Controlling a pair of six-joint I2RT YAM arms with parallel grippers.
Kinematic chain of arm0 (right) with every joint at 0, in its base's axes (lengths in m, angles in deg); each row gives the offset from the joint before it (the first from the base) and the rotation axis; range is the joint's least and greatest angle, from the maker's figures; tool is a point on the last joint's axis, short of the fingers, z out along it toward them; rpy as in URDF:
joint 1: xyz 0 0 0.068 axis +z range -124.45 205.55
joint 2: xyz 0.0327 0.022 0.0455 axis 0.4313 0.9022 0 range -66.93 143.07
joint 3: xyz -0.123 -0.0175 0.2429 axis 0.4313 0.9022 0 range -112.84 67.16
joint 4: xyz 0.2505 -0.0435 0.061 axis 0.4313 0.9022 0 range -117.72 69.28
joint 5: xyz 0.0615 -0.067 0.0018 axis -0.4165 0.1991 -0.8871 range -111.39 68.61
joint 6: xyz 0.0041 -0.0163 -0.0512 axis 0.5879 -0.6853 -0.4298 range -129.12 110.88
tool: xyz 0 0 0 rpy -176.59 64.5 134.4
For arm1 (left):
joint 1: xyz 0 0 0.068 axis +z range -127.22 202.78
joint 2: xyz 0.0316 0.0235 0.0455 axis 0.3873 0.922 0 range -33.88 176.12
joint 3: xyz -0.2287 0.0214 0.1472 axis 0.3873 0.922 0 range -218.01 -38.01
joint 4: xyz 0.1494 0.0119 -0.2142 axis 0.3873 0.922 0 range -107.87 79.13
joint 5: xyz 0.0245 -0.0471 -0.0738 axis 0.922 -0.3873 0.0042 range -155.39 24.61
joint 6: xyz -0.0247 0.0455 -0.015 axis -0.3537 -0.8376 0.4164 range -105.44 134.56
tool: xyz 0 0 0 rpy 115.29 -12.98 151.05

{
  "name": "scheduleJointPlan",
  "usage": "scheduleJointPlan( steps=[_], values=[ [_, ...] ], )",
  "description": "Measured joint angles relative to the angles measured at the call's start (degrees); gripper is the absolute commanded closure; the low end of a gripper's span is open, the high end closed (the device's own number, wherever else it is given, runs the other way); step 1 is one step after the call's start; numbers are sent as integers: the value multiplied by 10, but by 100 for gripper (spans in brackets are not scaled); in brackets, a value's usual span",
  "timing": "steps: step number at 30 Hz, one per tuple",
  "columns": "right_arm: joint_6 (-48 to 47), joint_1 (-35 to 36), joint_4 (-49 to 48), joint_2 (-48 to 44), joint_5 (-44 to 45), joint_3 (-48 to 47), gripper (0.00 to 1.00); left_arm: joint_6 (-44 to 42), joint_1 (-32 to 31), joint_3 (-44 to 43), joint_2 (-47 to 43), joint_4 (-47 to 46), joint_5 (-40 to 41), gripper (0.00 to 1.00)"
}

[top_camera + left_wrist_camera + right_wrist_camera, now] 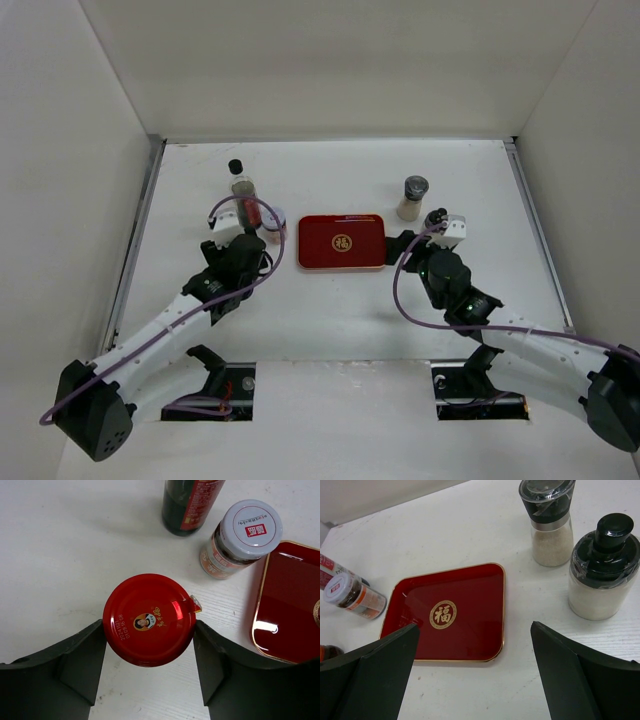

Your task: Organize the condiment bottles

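My left gripper is holding the red-lidded jar. I need to release it inside the red tray's far corner [317, 230] [302, 577], closest to the pale-lidded jar.
In the left wrist view the red-lidded jar [149, 619] is held up off the table, and the two fingers of my left gripper [149, 630] press against either side of its lid. Behind it are the tall dark bottle [187, 505] and the pale-lidded jar [240, 537]. In the top view my left gripper [243, 232] covers the red-lidded jar, beside the tall black-capped bottle [238, 182]. My right gripper [474, 627] is open and empty over the red tray's near corner. The grey-lidded shaker [547, 525] and the short black-capped bottle [602, 575] stand to its right.
The flat red tray [341, 242] with a gold emblem lies at the table's centre and holds nothing. White walls close in the table at the left, right and back. The shaker [412, 197] stands just right of the tray.
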Motion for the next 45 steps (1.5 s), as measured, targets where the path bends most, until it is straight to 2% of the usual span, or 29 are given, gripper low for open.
scheduleJointPlan(
  steps=[3, 5, 10, 13, 18, 21, 26, 30, 37, 45],
  values=[
    [0, 0, 0, 0, 0, 0, 0, -3, 1, 5, 0, -12, 4, 66],
    [0, 0, 0, -2, 0, 0, 0, -4, 0, 5, -3, -11, 3, 71],
    [0, 0, -1, -13, 0, 0, 0, -11, -32, -2, -50, 36, -1, 71],
    [0, 0, 0, -9, 0, 0, 0, -17, -71, -46, -51, 66, 5, 71],
    [0, 0, 0, -7, 0, 0, 0, -25, -160, -146, 41, 28, 13, 71],
    [0, 0, 0, -8, 0, 0, 0, -39, -178, -194, 132, -37, 6, 71],
    [0, 0, 0, -17, 2, 4, 0, -70, -160, -252, 269, -121, -26, 71],
    [0, 0, 0, -19, 3, 4, 0, -81, -131, -272, 336, -157, -46, 71],
    [0, 0, 0, -19, 4, 5, 0, -103, -96, -273, 386, -194, -57, 70],
    [0, 0, 0, -19, 5, 5, 0, -138, -92, -273, 408, -274, -63, 66]
  ],
)
